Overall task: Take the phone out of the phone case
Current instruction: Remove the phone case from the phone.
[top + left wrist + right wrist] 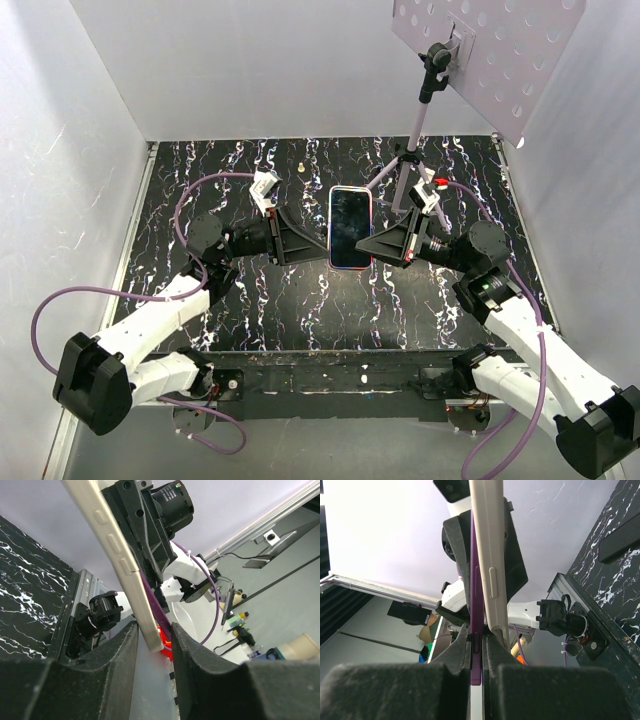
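Observation:
The robot's right gripper needs to set the phone down on the black marbled table [296, 314] near the table's front edge, between the arm bases.
My right gripper holds the phone [350, 226] above the black marbled table [250, 310], dark screen up. My left gripper [322, 243] is at its left edge and my right gripper [378, 243] holds its right edge. In the left wrist view the cream phone [120, 550] case runs diagonally, its corner between the jaws of the left gripper [154, 650]. The fingers stand open around it, with the purple phone behind it. In the right wrist view the right gripper [477, 652] is shut on the thin purple phone [475, 605]. The cream case [490, 555] stands partly peeled off beside it, outside the fingers.
A tripod stand [415, 130] with a perforated white board [490, 50] rises at the back right, close behind the right gripper. A small pale object [300, 168] lies on the table at the back. White walls enclose the table on three sides.

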You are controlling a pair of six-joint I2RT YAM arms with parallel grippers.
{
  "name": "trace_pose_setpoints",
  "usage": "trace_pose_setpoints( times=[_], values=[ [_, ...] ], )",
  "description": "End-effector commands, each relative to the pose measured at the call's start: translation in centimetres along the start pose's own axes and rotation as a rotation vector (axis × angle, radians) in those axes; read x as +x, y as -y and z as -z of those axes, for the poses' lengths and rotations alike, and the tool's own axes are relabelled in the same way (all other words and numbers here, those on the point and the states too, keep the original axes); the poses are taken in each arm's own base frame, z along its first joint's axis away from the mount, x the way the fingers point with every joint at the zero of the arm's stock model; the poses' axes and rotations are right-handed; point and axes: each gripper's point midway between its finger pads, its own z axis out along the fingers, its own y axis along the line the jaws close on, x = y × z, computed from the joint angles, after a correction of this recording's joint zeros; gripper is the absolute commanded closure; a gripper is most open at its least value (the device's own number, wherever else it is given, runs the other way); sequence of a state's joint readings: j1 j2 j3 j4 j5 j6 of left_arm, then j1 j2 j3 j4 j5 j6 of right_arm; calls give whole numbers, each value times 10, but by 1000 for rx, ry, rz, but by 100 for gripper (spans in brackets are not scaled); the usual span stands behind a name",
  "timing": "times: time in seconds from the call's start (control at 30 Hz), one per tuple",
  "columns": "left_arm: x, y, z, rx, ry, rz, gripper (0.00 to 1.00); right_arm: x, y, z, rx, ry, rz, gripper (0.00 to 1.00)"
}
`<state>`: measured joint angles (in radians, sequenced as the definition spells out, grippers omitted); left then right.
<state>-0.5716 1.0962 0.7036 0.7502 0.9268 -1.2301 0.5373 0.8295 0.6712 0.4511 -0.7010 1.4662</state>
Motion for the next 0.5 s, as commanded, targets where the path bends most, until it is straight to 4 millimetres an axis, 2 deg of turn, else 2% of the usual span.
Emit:
trace_pose_setpoints(
  times=[0.0, 0.07, 0.17, 0.3, 0.47],
  values=[
    [2, 0, -5, -12, -45, -47, 73, -1, -44, 2, -135, 2, 105, 99],
    [3, -2, -5, -17, -57, -58, 77, 0, -46, 2, -139, 0, 109, 99],
    [6, -4, -4, -11, -66, -56, 78, 1, -48, 4, -145, 3, 112, 99],
    [8, -4, -3, -7, -70, -55, 67, 3, -49, 6, -150, 0, 113, 99],
    [4, -10, -5, -34, -57, -45, 66, 4, -51, 7, -153, -6, 111, 99]
  ],
)
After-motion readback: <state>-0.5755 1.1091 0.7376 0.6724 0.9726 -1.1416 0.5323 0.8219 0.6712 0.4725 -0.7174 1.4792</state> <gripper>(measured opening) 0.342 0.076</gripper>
